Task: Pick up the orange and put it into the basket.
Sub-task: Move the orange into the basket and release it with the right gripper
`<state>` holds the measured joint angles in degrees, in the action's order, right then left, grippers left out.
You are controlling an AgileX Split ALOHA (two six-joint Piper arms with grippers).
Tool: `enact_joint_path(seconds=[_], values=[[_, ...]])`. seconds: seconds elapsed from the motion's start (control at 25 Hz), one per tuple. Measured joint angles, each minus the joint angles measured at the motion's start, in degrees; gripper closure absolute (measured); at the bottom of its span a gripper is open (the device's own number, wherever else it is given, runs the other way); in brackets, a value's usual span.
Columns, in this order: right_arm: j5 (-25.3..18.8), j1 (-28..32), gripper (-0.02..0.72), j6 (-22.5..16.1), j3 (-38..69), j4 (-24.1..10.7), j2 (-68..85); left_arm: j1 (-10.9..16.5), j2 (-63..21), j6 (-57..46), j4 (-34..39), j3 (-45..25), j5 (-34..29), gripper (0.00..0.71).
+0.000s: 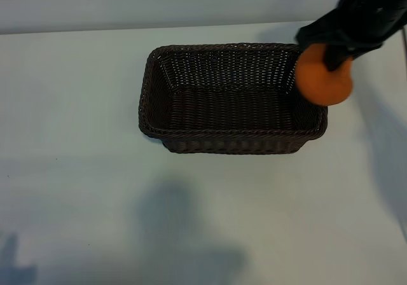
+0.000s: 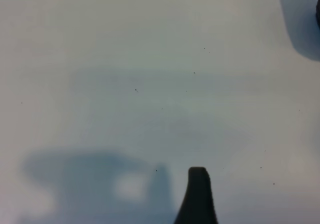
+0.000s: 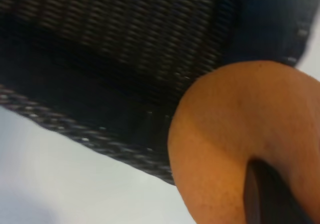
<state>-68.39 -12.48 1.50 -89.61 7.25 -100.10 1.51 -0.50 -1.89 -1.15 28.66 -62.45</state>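
My right gripper is holding the orange. It will let go of it on the basket's woven bottom, close against the basket's front side (image 1: 251, 112).
The dark brown woven basket (image 1: 232, 144) stands in the middle of the white table, with nothing inside it. My right gripper (image 1: 334, 59) comes in from the far right and is shut on the orange (image 1: 323, 81). The fruit hangs in the air over the basket's right-hand rim, partly above the inside. In the right wrist view the orange (image 3: 230, 134) fills the near side, a dark finger (image 3: 270, 194) presses into it, and the basket wall (image 3: 125, 44) lies behind. The left wrist view holds only one dark fingertip (image 2: 198, 189) of my open left gripper above bare table.
White tabletop (image 1: 76, 189) lies in front of the basket and to its left, crossed by soft arm shadows. The table's back edge runs just behind the basket. A dark shape (image 2: 318, 14) sits at the edge of the left wrist view.
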Motion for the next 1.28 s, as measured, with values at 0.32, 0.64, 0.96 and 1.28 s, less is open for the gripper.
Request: enact_joint_path(seconds=[0.32, 0.64, 0.96, 1.28], values=[[3.48, -4.78, 0.631, -0.36, 0.00, 0.15, 0.00, 0.00, 0.00, 0.00, 0.00, 0.00, 0.00, 0.117], [2.43, -5.42, 0.631, -0.54, -4.14, 1.08, -3.81, 0.00, 0.00, 0.00, 0.00, 0.00, 0.00, 0.117], [0.18, -7.09, 0.631, -0.54, -12.54, 1.27, -12.67, 0.00, 0.00, 0.00, 0.00, 0.00, 0.00, 0.117], [0.86, -8.17, 0.631, -0.54, -13.79, 1.20, -21.44, 0.00, 0.00, 0.00, 0.00, 0.00, 0.00, 0.117]])
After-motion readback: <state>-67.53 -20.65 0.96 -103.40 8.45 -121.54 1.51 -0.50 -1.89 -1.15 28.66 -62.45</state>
